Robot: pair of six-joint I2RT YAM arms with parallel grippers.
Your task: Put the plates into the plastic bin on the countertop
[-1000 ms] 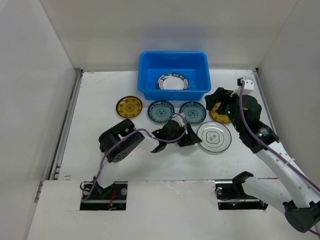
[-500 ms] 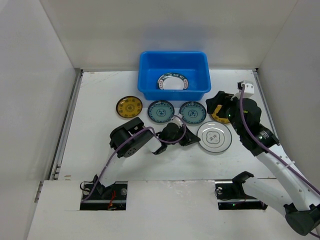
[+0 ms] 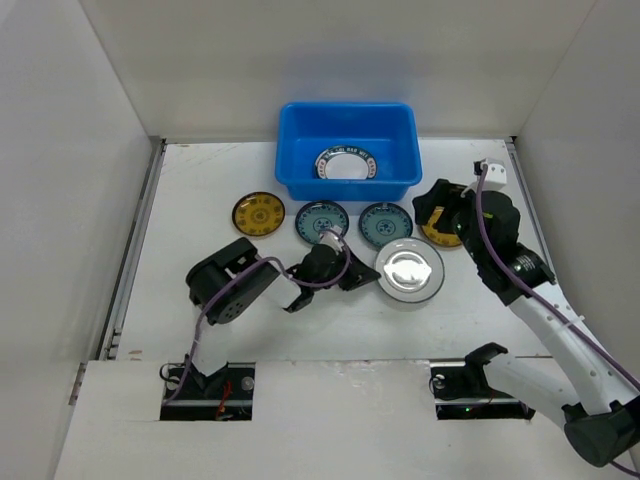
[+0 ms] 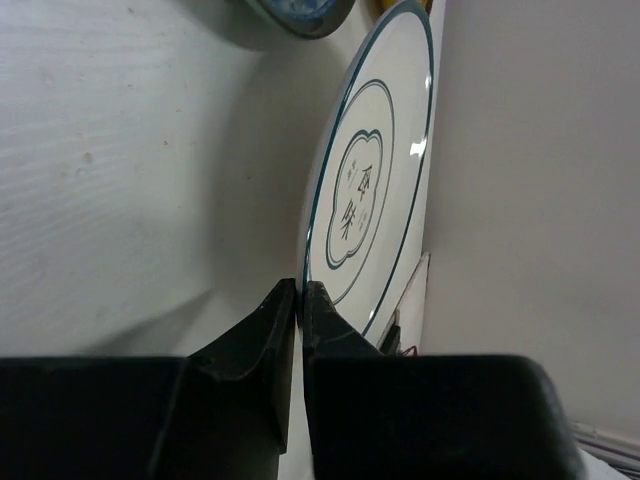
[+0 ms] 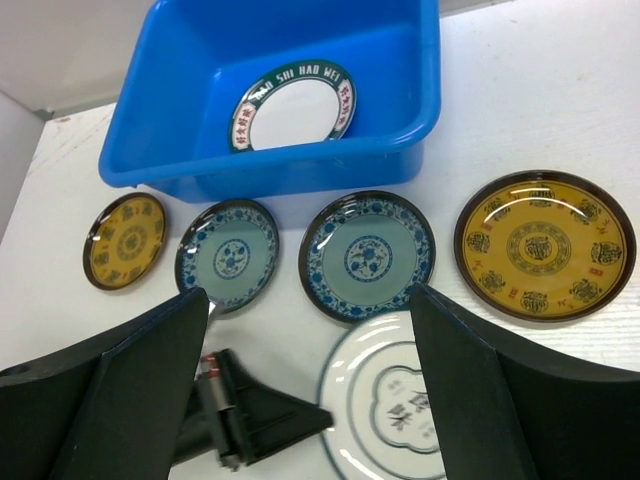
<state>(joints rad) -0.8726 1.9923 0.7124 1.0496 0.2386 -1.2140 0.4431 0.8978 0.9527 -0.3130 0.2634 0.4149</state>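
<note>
I should close my right gripper on the near-side rim (image 3: 446, 245) (image 5: 543, 319) of the yellow plate under it, because that rim faces away from the blue plastic bin.
My left gripper (image 3: 370, 276) is shut on the left rim of the white plate with a centre mark (image 3: 410, 270). In the left wrist view the jaws (image 4: 300, 296) pinch that plate's edge (image 4: 365, 200). The blue plastic bin (image 3: 296, 150) stands at the back of the countertop (image 3: 200, 180) with a white rimmed plate (image 3: 345, 165) inside. In front of it lie a yellow plate (image 3: 258, 213), two teal plates (image 3: 322, 222) (image 3: 385, 222), and a second yellow plate (image 5: 545, 243). My right gripper (image 5: 310, 300) hangs open above the right-hand plates, holding nothing.
White walls enclose the countertop on the left, back and right. The right arm (image 3: 520, 270) reaches in along the right side, over the right yellow plate (image 3: 440, 232). The left arm's elbow (image 3: 225, 285) sits near the front left.
The left gripper closed on the white plate's rim and drew it a little left and toward the teal plates. The left elbow swung back left. The right arm barely moved.
</note>
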